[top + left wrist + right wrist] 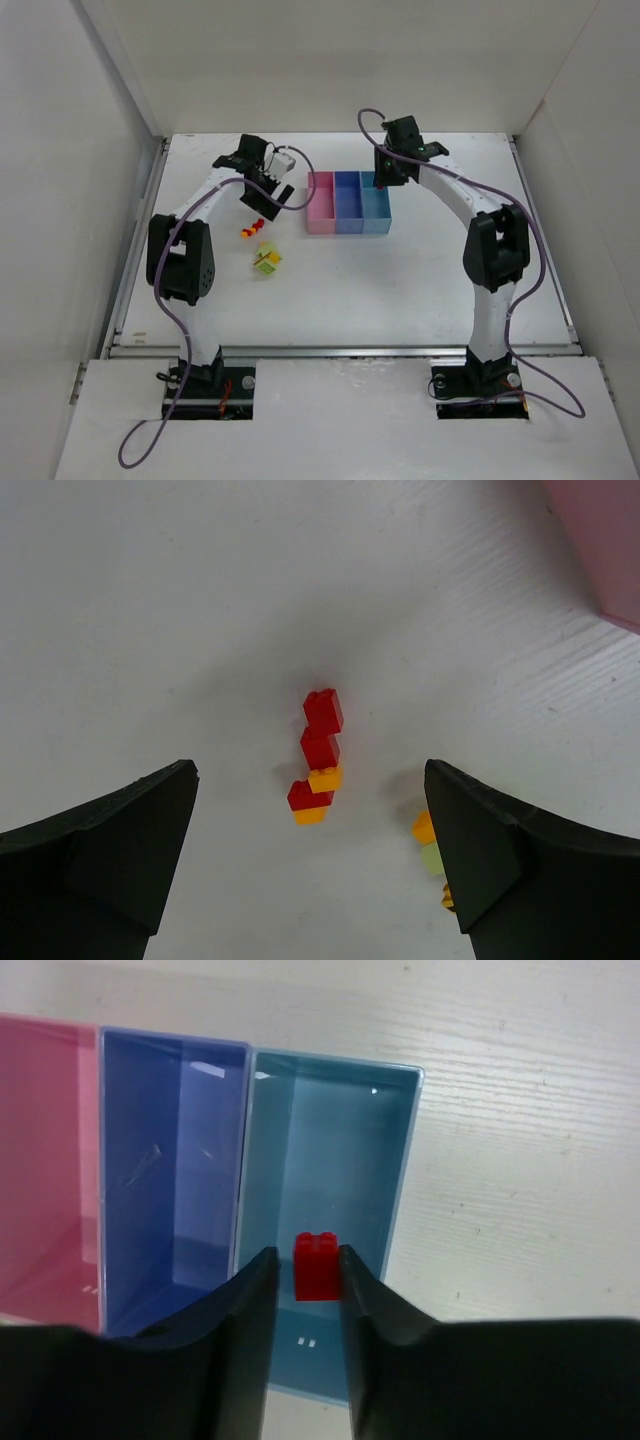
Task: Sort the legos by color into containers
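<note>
Next, I grab the red and yellow-orange cluster with my left gripper by its middle (253, 229) (322, 766), where a red lego meets a yellow-orange lego.
My left gripper (252, 205) is open and empty. It hovers over a small cluster of red and yellow-orange legos (318, 758) on the table, which shows between its fingers (120, 850). A second cluster of orange and lime green legos (428, 842) is partly hidden by the right finger; in the top view it lies nearer me (267, 260). My right gripper (307, 1255) holds a red lego (317, 1270) between its fingertips above the light blue bin (330, 1150). The purple-blue bin (170, 1160) and pink bin (40, 1160) look empty.
The three joined bins (347, 203) stand mid-table between the arms. The pink bin's corner (600, 540) shows at the left wrist view's top right. White walls enclose the table on three sides.
</note>
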